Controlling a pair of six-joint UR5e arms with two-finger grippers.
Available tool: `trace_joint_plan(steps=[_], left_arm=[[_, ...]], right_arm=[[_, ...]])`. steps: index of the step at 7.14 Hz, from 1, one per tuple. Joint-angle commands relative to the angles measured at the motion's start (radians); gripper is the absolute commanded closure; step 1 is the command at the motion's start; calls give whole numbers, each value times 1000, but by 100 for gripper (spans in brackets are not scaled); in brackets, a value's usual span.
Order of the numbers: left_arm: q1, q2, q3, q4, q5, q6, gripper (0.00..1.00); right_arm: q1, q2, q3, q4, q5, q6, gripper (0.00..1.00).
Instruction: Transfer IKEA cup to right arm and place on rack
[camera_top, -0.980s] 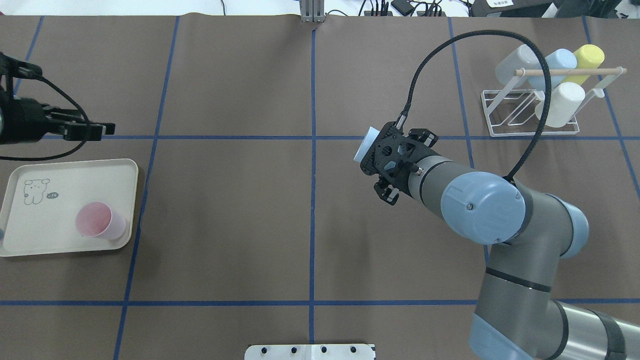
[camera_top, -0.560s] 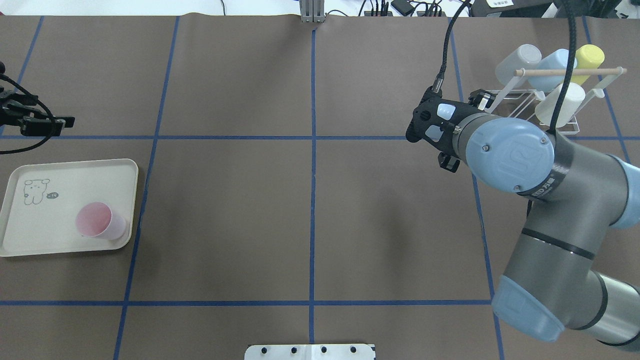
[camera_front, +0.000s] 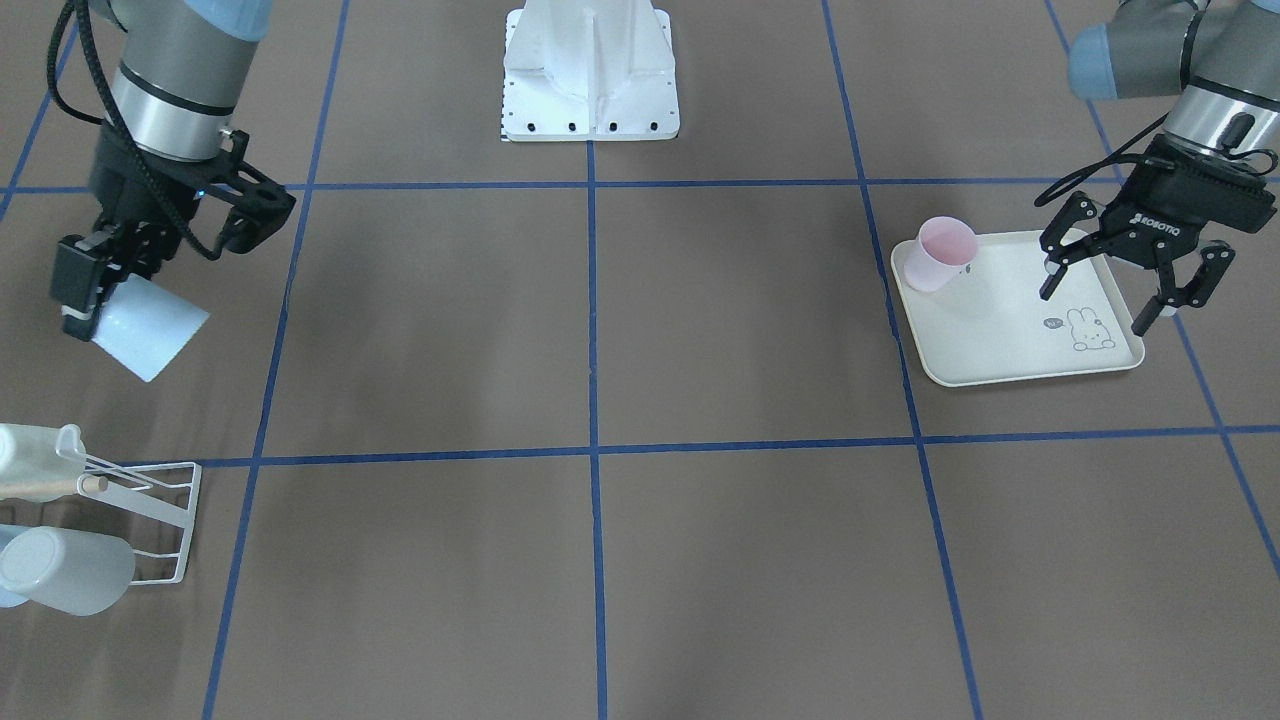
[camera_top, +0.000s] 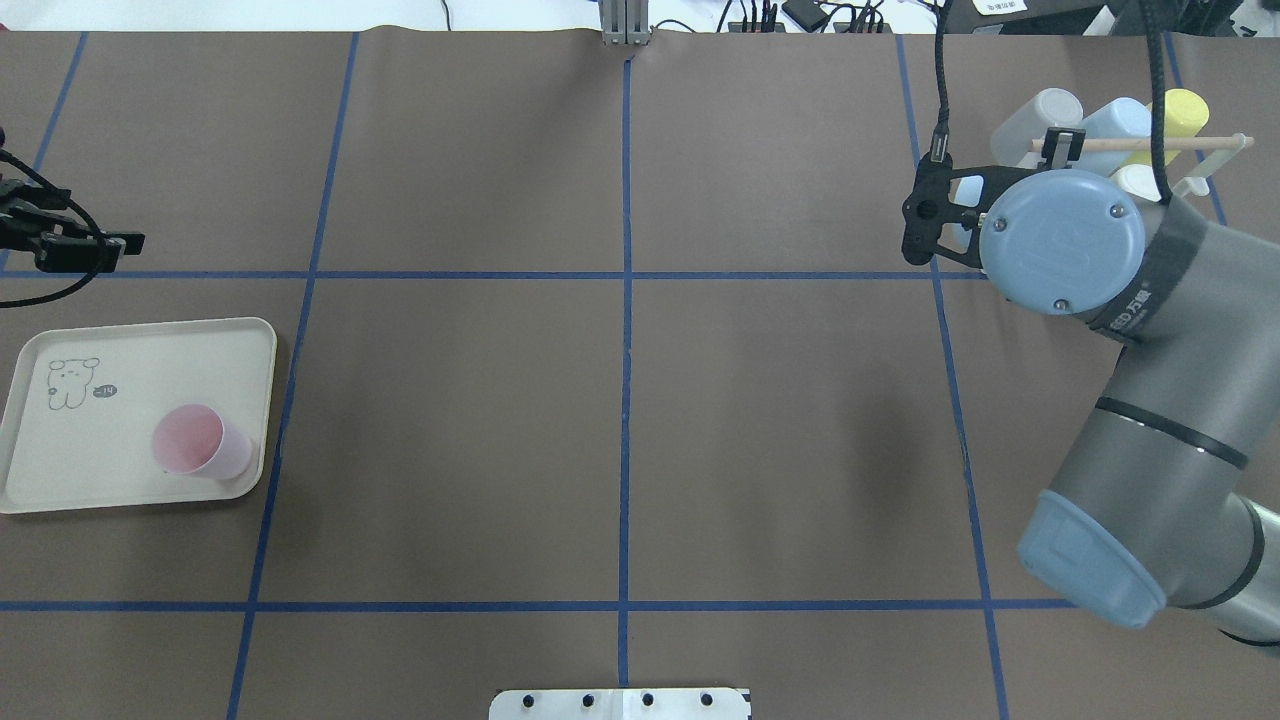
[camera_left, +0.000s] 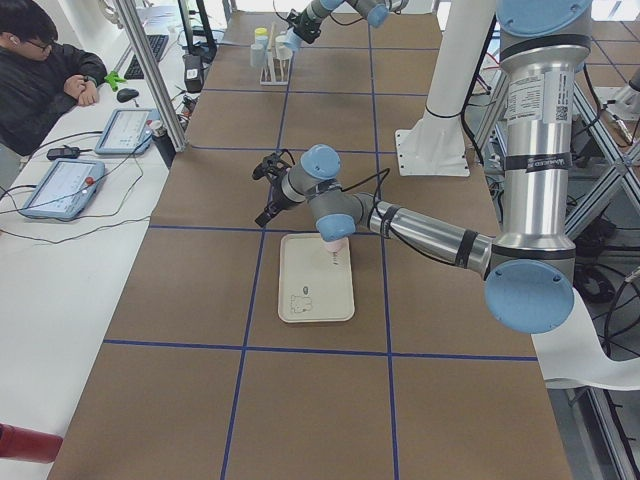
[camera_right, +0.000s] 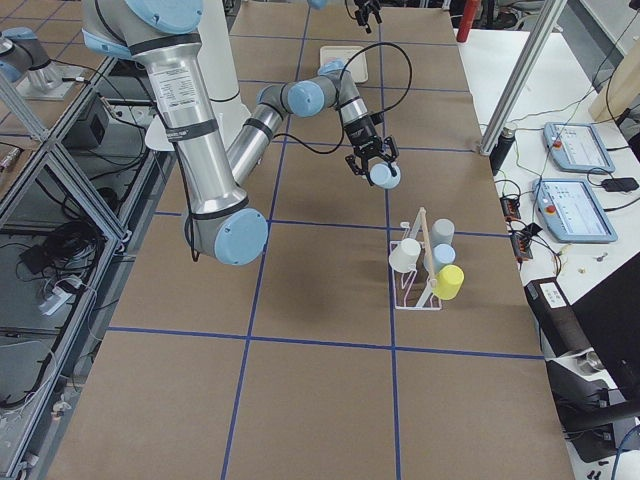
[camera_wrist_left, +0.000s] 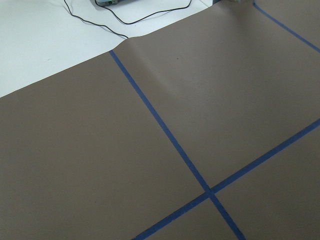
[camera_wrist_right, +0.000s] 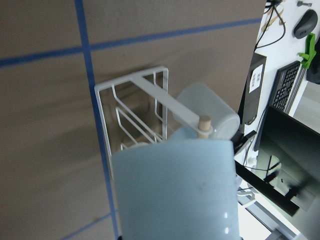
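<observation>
I need to release the light blue IKEA cup with my right gripper on the rack's empty peg (camera_front: 67, 434) beside the white cup. The light blue cup is now tilted in the air near the rack.
My right gripper (camera_front: 100, 300) is shut on a light blue IKEA cup (camera_front: 145, 330), which is tilted and held in the air a short way from the rack (camera_front: 150, 500). The right wrist view has the cup (camera_wrist_right: 175, 190) filling the foreground, with the white wire rack (camera_wrist_right: 135, 115) and its wooden dowel just beyond it. From overhead the right wrist covers the cup, close beside the rack (camera_top: 1140, 145). My left gripper (camera_front: 1095, 308) hangs open and empty over the far edge of the cream tray (camera_front: 1000, 340).
Several cups sit on the rack's prongs: clear, blue, yellow and white (camera_top: 1060, 110). A pink cup (camera_top: 200, 443) stands upright on the rabbit-print tray (camera_top: 60, 470) at the left. The robot base plate (camera_front: 590, 70) stands mid-table. A person sits at the side desk (camera_left: 40, 80).
The right arm swung from the table's middle to the rack, carrying the blue cup and turning it. The left arm drew back toward the left edge, then held still.
</observation>
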Motion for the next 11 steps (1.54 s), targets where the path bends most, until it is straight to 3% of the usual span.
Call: trace_joint_plan(steps=[1, 2, 6, 8, 11], left_arm=[[1, 1, 1, 0, 0, -2, 0], [1, -1, 1, 0, 0, -2, 0], [3, -1, 1, -2, 0, -23, 0], [3, -1, 0, -5, 0, -30, 0], [3, -1, 0, -9, 0, -45, 0]], right_arm=[[39, -10, -40, -52, -95, -209, 100], [51, -5, -60, -48, -104, -359, 100], [45, 4, -164, -31, -104, -368, 100], [44, 7, -239, 67, -105, -365, 100], [44, 7, -257, 75, -105, -365, 100]])
